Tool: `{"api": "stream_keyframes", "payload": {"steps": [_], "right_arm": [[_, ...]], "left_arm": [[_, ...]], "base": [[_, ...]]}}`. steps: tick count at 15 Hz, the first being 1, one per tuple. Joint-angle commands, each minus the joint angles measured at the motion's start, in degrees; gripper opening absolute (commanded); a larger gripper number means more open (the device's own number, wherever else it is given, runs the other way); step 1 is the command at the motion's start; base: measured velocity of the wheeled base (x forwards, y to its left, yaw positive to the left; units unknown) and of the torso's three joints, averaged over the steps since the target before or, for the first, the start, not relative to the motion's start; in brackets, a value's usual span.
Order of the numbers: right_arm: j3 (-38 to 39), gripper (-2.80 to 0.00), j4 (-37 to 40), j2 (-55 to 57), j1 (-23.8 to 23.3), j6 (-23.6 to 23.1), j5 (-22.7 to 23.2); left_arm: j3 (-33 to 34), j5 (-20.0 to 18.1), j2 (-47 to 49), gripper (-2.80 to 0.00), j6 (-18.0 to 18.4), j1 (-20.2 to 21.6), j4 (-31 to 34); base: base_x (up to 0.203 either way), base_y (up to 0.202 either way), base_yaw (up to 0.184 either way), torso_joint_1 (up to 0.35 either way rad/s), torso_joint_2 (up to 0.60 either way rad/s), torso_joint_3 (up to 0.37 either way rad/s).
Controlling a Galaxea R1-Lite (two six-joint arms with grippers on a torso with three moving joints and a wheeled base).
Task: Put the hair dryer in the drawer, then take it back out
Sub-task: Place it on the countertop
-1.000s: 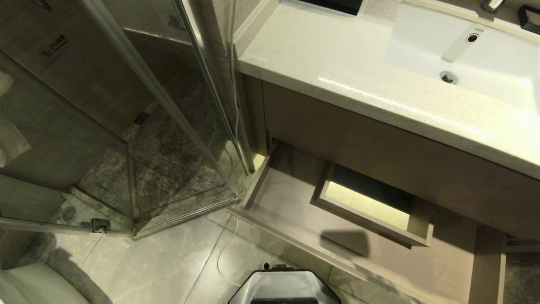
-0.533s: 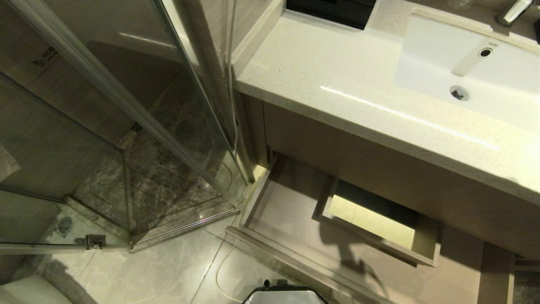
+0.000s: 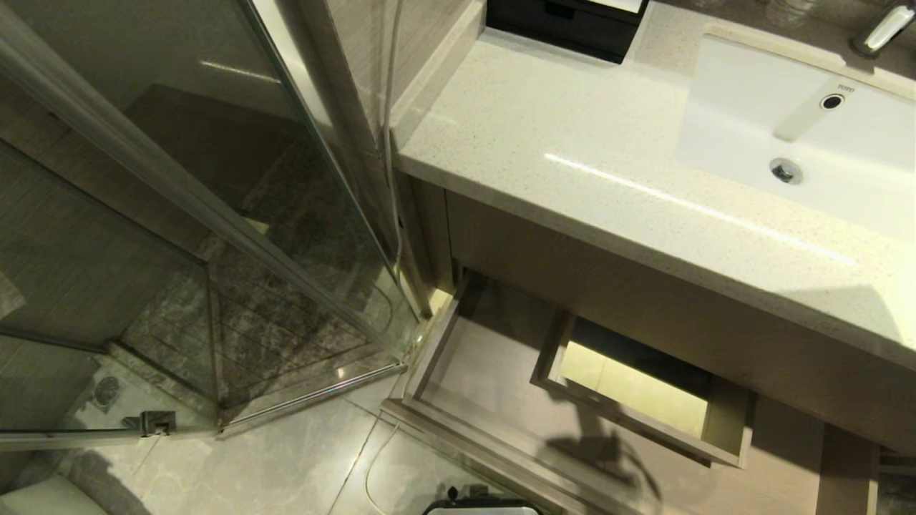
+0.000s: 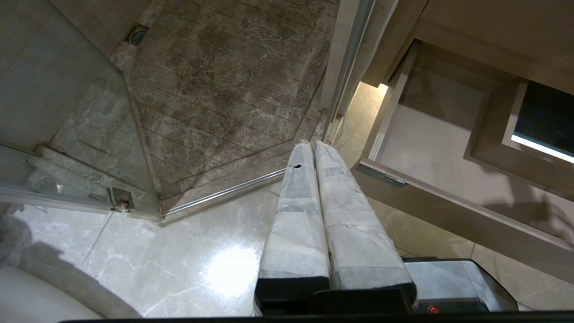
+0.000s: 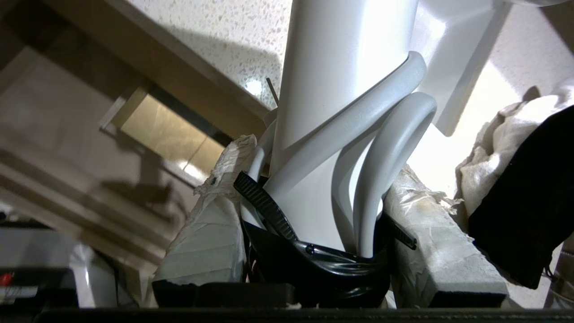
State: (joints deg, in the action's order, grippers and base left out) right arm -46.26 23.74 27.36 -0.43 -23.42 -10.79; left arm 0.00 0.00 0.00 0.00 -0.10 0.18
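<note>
My right gripper should put the hair dryer down on the speckled countertop (image 3: pixel 605 111) beside the white sink, before the black box.
In the right wrist view my right gripper (image 5: pixel 323 157) is shut on the white handle of the hair dryer (image 5: pixel 341 67). Its looped white cord (image 5: pixel 394 148) and black tie (image 5: pixel 264 204) sit between the padded fingers. The barrel is out of view. The dryer hangs in front of the vanity, above the drawer (image 5: pixel 45 98). The drawer (image 3: pixel 494 365) stands pulled out with nothing inside, its boxed cut-out (image 3: pixel 637 390) at the back. A shadow of the dryer falls on the drawer floor. Neither arm shows in the head view. My left gripper (image 4: pixel 312 144) is shut on nothing, parked over the floor beside the drawer (image 4: pixel 430 152).
A speckled countertop (image 3: pixel 572 129) with a white sink (image 3: pixel 751 136) overhangs the drawer. A black box (image 3: pixel 565 21) sits at the counter's back. A glass shower door (image 3: pixel 215 214) stands to the left. My base (image 3: pixel 483 506) is just before the drawer front.
The whole head picture has slid downward as the camera rose. The shadow on the drawer floor has changed from a plain block to the outline of the dryer.
</note>
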Motion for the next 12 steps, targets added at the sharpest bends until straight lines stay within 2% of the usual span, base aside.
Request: {"api": "stream_keyframes", "payload": {"steps": [1,2,5,12], "right_arm": [[-5.54,-2.8,4.47,8.73,5.44,-0.2,-0.13],[-8.22,-2.8,5.35,12.33,9.74,-0.14,0.76],[-14.67,-2.8,4.5,23.07,16.15,-0.05,3.4],[-33.19,-2.8,-3.71,49.91,24.73,0.23,6.2]], "left_arm": [[0.0,0.0,0.0,-2.8,0.0,0.01,-0.01],[0.09,0.0,0.0,-2.8,0.0,0.01,-0.01],[0.0,0.0,0.0,-2.8,0.0,0.01,-0.01],[0.0,0.0,0.0,-2.8,0.0,0.01,-0.01]], "base": [[0.0,0.0,0.0,0.0,0.0,0.0],[0.0,0.0,0.0,0.0,0.0,0.0],[0.0,0.0,0.0,0.0,0.0,0.0],[0.0,0.0,0.0,0.0,0.0,0.0]]}}
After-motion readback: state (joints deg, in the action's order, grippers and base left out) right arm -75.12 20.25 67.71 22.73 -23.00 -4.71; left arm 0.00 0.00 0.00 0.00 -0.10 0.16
